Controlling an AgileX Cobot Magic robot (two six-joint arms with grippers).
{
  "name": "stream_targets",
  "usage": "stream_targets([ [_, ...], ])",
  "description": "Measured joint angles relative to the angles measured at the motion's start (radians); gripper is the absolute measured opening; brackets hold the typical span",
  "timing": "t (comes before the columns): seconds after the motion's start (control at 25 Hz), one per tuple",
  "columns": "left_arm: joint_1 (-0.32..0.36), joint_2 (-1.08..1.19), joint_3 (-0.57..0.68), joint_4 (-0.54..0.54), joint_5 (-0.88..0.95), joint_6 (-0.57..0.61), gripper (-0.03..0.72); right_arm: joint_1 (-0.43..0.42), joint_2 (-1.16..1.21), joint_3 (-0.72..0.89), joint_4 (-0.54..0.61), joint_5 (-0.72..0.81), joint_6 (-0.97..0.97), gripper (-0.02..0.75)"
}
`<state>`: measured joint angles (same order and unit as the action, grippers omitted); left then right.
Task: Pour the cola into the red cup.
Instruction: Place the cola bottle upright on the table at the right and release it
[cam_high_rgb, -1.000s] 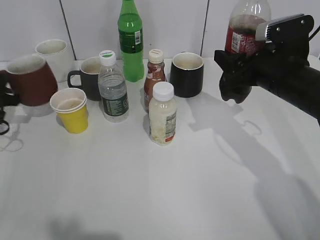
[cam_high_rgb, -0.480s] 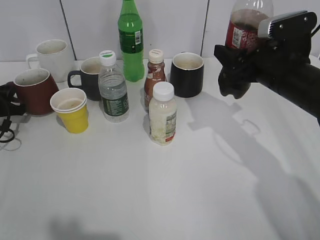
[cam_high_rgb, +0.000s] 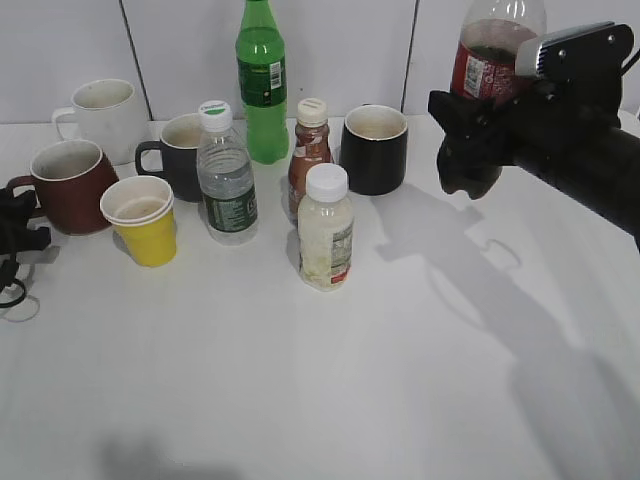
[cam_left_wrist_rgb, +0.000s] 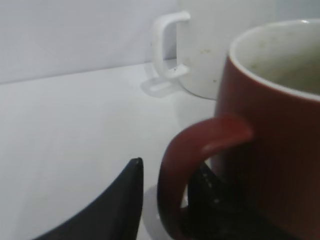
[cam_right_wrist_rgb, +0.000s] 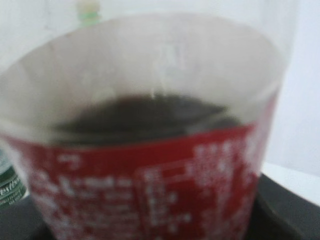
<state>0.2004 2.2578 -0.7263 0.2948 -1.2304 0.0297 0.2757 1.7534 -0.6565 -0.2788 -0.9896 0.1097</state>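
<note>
Next, I let go of the cola bottle with my right gripper on the bare table (cam_high_rgb: 473, 247) beside the black mug and slightly nearer than it.
The red cup (cam_high_rgb: 68, 183) stands upright on the table at the far left, its handle pointing left. My left gripper (cam_high_rgb: 18, 232) sits at that handle. In the left wrist view the handle of the red cup (cam_left_wrist_rgb: 272, 150) lies between the two fingers of my left gripper (cam_left_wrist_rgb: 165, 200), with a gap beside the left finger, so the jaws are open. My right gripper (cam_high_rgb: 478, 140) is shut on the cola bottle (cam_high_rgb: 495, 50) and holds it upright, high at the back right. The dark cola and red label (cam_right_wrist_rgb: 150, 165) fill the right wrist view.
A white mug (cam_high_rgb: 100, 112) stands behind the red cup. To the right of the cup are a yellow paper cup (cam_high_rgb: 145, 222), a grey mug (cam_high_rgb: 178, 152), a water bottle (cam_high_rgb: 226, 178), a green bottle (cam_high_rgb: 261, 85), a small brown bottle (cam_high_rgb: 309, 152), a white-capped bottle (cam_high_rgb: 326, 232) and a black mug (cam_high_rgb: 374, 148).
The red cup went from tilted and raised at the left edge to standing on the table. My left gripper loosened and moved down. The cola bottle rose slightly.
</note>
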Motion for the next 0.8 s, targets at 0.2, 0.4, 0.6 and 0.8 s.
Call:
stream_targets([
  [0.2, 0.0, -0.035, 0.063, -0.013, -0.004, -0.001, 0.28, 0.0, 0.006, 0.0, 0.0, 0.004, 0.001, 0.48],
  [0.4, 0.0, -0.089, 0.127, -0.015, 0.011, -0.001, 0.328, 0.0, 0.048, 0.0, 0.03, -0.001, 0.001, 0.48],
  [0.6, 0.0, -0.15, 0.195, -0.006, 0.015, -0.001, 0.358, 0.0, 0.105, -0.001, 0.149, -0.055, 0.001, 0.48],
  [0.8, 0.0, -0.222, 0.254, 0.009, 0.015, -0.001, 0.37, -0.002, 0.197, -0.019, 0.206, -0.137, 0.0, 0.48],
])
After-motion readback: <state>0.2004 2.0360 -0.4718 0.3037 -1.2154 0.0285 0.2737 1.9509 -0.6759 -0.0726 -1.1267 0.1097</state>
